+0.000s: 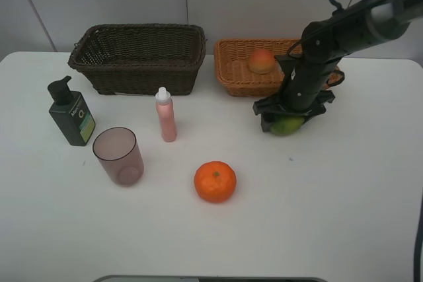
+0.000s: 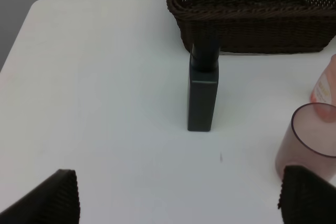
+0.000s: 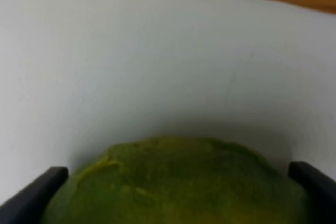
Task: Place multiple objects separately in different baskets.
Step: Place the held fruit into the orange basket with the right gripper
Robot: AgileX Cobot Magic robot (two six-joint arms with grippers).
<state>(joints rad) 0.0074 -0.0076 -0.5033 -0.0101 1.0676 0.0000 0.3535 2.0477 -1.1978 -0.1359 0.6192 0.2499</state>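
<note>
Next, I set the green fruit in the orange-tan basket (image 1: 289, 69) beside the red-yellow fruit with my right gripper.
My right gripper (image 1: 289, 117) holds the green fruit (image 1: 285, 126) low over the table in front of the orange-tan basket (image 1: 231, 74). In the right wrist view the fingers press on either side of the fruit (image 3: 173, 182). The red-yellow fruit (image 1: 262, 61) lies in that basket. The orange (image 1: 215, 181), pink bottle (image 1: 165, 115), cup (image 1: 119, 156) and pump bottle (image 1: 71, 113) stand on the table. The dark brown basket (image 1: 139, 70) holds nothing I can see. My left gripper (image 2: 178, 198) is open and empty, short of the pump bottle (image 2: 203, 90).
White table (image 1: 344, 216) with a wall behind it. The right arm reaches in from the upper right over the orange-tan basket's corner. In the left wrist view the cup (image 2: 310, 142) and pink bottle (image 2: 324, 85) are at one side, the dark basket (image 2: 252, 24) beyond.
</note>
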